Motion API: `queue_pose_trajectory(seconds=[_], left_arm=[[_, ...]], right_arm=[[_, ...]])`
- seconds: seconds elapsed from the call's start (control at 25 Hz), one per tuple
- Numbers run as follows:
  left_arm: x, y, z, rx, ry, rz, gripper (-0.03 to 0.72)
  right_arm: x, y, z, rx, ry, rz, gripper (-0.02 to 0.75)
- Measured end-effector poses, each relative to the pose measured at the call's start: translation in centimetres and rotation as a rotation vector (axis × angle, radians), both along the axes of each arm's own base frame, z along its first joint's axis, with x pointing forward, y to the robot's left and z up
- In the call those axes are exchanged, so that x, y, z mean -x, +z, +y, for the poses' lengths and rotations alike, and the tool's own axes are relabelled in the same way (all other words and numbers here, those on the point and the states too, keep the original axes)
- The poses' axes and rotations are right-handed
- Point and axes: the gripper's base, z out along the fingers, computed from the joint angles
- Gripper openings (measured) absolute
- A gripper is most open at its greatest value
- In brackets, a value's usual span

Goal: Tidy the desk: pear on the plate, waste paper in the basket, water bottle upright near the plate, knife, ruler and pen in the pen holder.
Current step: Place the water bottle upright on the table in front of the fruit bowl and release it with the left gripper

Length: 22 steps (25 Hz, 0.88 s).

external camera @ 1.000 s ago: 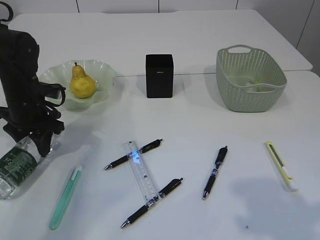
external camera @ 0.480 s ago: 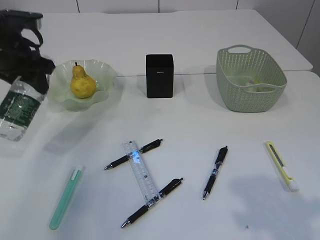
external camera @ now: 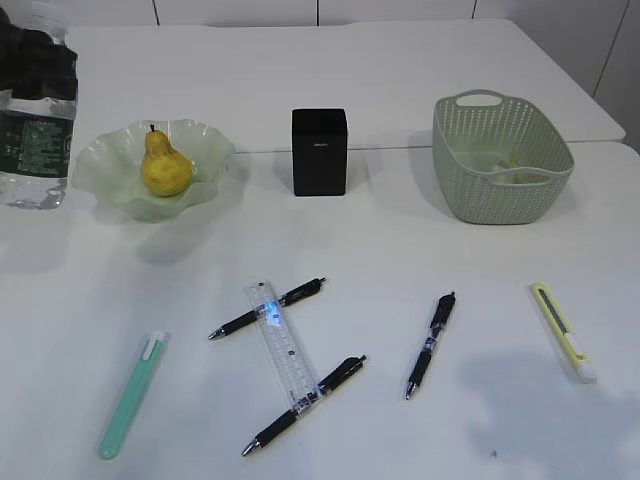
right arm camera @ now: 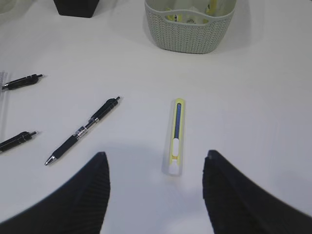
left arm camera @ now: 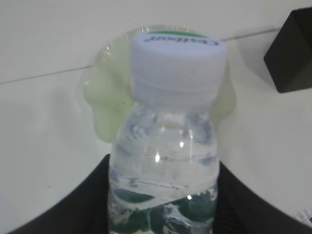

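Next, I release the clear water bottle upright on the table [external camera: 138, 254] just in front of the green plate with my left gripper.
My left gripper [left arm camera: 163, 214] is shut on the clear water bottle [left arm camera: 165, 146], its black fingers [left arm camera: 73, 204] on both sides of it. In the exterior view the bottle [external camera: 35, 130] is upright at the far left, beside the green plate [external camera: 205, 150] that holds the yellow pear [external camera: 165, 165]. My right gripper [right arm camera: 156, 156] is open and empty above the yellow knife [right arm camera: 175, 136]. The clear ruler [external camera: 282, 350] lies across black pens [external camera: 268, 308]. A green pen [external camera: 131, 395] lies at the front left. The black pen holder [external camera: 319, 152] stands at the middle back.
A green woven basket [external camera: 500, 160] at the back right holds paper scraps [right arm camera: 195, 9]. Another black pen [external camera: 430, 345] lies right of the ruler, and the knife [external camera: 563, 330] lies at the front right. The right arm is out of the exterior view.
The bottle lay at the front left under my left gripper. It has been lifted, turned upright and carried back to the left of the plate.
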Motion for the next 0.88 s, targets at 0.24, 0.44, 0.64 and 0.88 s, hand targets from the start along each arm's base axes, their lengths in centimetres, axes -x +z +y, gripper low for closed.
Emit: queue_pose_trajectory(seconds=[0.24,0.44,0.64,0.88], left_arm=[[2.6,-3.6,0.0,0.065,-0.047,-0.264,0.337],[3.8,-6.7,-0.3,0.123,-0.086,-0.451,0.337],[2.8,-9.5,-0.5,0.136,-0.095,-0.452,0.337],[1.5,-11.6,-0.7,0.179,-0.079,-0.532,0.337]], right_arm=[[0.0,0.0,-0.1,0.017,0.005,-0.002,0.478],[0.0,0.0,-0.1,0.052,0.026,-0.008,0.478],[-0.1,0.1,-0.1,0.108,0.068,-0.022,0.478],[-0.5,0.6,-0.1,0.131,0.078,-0.101,0.478]])
